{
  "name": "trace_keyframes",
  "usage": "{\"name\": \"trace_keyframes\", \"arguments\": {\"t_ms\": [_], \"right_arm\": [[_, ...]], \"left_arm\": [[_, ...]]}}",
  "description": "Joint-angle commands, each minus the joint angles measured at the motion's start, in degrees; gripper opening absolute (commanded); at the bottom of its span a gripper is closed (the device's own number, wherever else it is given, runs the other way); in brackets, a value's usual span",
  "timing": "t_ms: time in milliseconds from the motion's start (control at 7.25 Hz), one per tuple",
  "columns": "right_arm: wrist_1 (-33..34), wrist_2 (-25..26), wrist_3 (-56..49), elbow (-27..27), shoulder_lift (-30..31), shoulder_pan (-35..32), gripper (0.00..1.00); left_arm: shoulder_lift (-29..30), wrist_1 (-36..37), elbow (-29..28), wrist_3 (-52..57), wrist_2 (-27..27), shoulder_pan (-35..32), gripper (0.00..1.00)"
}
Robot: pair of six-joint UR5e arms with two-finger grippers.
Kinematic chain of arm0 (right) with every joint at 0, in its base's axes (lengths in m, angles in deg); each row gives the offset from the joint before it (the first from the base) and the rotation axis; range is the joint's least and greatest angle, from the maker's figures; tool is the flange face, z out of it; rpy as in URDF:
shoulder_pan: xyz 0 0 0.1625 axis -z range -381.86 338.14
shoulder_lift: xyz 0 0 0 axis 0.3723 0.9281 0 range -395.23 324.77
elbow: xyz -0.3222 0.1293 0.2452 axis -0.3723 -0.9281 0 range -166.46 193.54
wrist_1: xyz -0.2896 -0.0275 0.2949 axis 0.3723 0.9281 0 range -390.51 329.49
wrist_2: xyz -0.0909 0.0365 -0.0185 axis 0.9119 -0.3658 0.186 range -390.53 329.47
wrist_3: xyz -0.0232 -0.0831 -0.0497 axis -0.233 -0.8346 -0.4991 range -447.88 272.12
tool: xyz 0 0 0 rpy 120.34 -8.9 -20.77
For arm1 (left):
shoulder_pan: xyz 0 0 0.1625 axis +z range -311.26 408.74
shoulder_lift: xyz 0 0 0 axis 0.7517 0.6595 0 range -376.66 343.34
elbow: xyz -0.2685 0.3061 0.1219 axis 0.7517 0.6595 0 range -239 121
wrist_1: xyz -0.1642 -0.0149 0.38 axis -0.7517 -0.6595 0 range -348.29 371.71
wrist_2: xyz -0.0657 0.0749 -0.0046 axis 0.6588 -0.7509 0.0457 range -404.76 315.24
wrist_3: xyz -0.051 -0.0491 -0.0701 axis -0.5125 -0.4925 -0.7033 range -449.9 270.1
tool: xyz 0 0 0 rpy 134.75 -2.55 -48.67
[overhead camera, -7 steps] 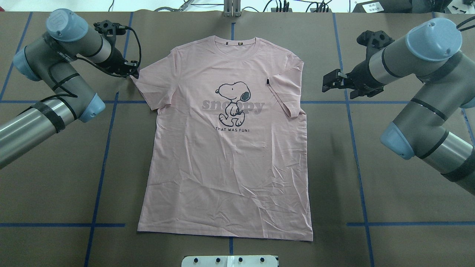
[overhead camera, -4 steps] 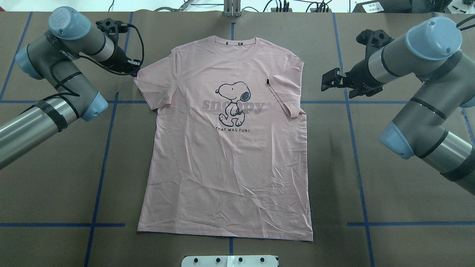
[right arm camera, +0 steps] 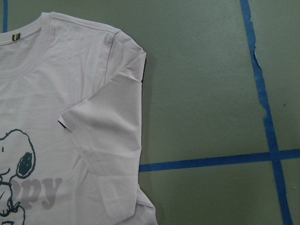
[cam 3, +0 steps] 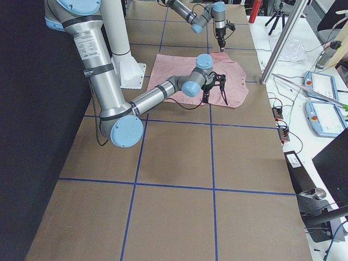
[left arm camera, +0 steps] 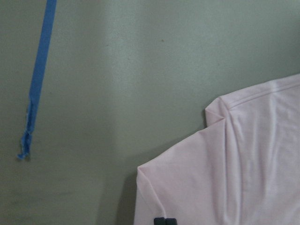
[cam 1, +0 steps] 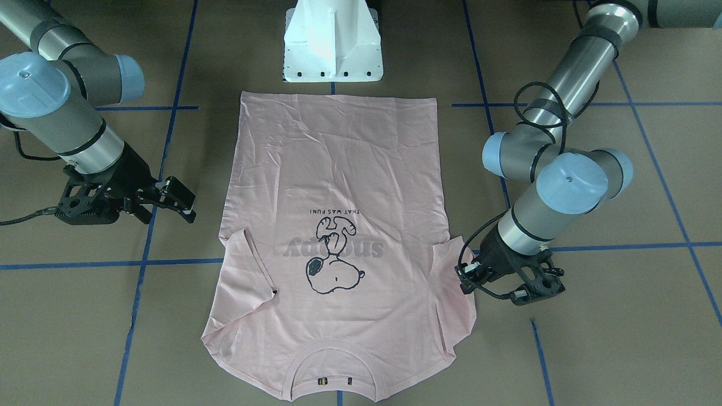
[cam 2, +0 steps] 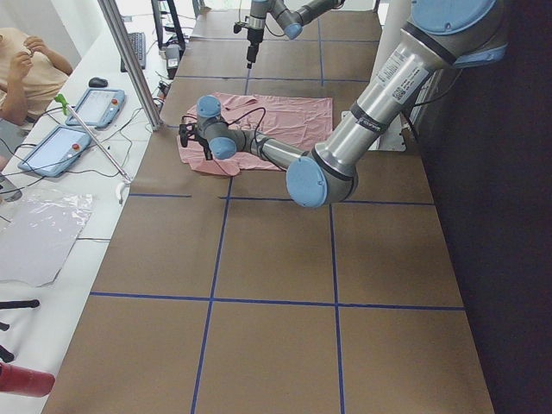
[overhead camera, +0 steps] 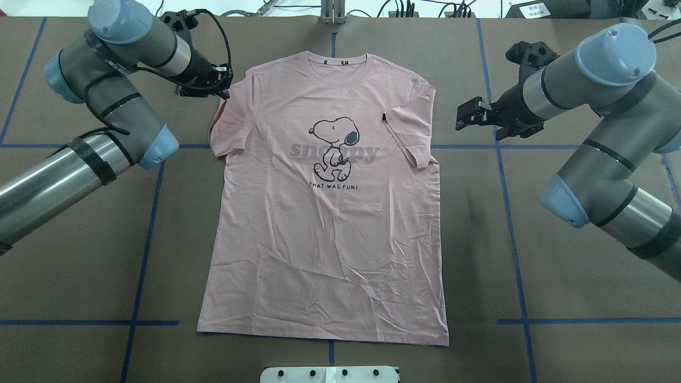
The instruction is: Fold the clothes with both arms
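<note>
The raised sleeve, now drawn in over the body, will be released by my left gripper on the shirt's chest (cam 1: 406,308), in between the printed dog's head and the shoulder of the shirt.
The light pink T-shirt (overhead camera: 324,229) lies face up and flat on the brown table, collar at the far side. My left gripper (overhead camera: 225,90) is shut on the shirt's left sleeve at the cuff corner and holds it raised and drawn in toward the body. In the left wrist view its fingertips (left arm camera: 164,221) are pinched together on the pink cloth. The right sleeve (overhead camera: 412,133) lies folded inward onto the chest. My right gripper (overhead camera: 467,114) hovers open over bare table, a short way to the right of that sleeve, holding nothing.
The white pedestal base (cam 1: 333,45) stands at the shirt's hem side. Blue tape lines (overhead camera: 505,159) cross the table. A metal post (cam 2: 129,60), tablets and a seated person (cam 2: 26,60) are past the far edge.
My left gripper moved right and toward the far side with the left sleeve, pulling it in over the shirt body. My right gripper edged slightly left toward the shirt.
</note>
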Motion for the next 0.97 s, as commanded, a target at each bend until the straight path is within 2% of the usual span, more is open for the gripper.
{"name": "trace_keyframes", "arguments": {"t_ms": [0, 414, 690, 828], "right_arm": [[0.05, 0.1, -0.29, -0.71, -0.33, 0.04, 1.0], [0.05, 0.1, -0.21, -0.89, -0.42, 0.04, 1.0], [0.05, 0.1, -0.29, -0.89, -0.42, 0.12, 1.0], [-0.04, 0.1, -0.38, -1.15, -0.42, 0.12, 1.0]], "left_arm": [[4.35, 0.08, -3.9, -1.56, -4.25, 3.59, 0.0], [7.35, -0.71, -7.87, -1.91, -7.08, 3.52, 0.0], [8.4, -5.45, -10.94, -1.74, -7.27, 3.6, 0.0], [8.41, -5.46, -11.3, -1.74, -7.27, 3.52, 0.0]]}}
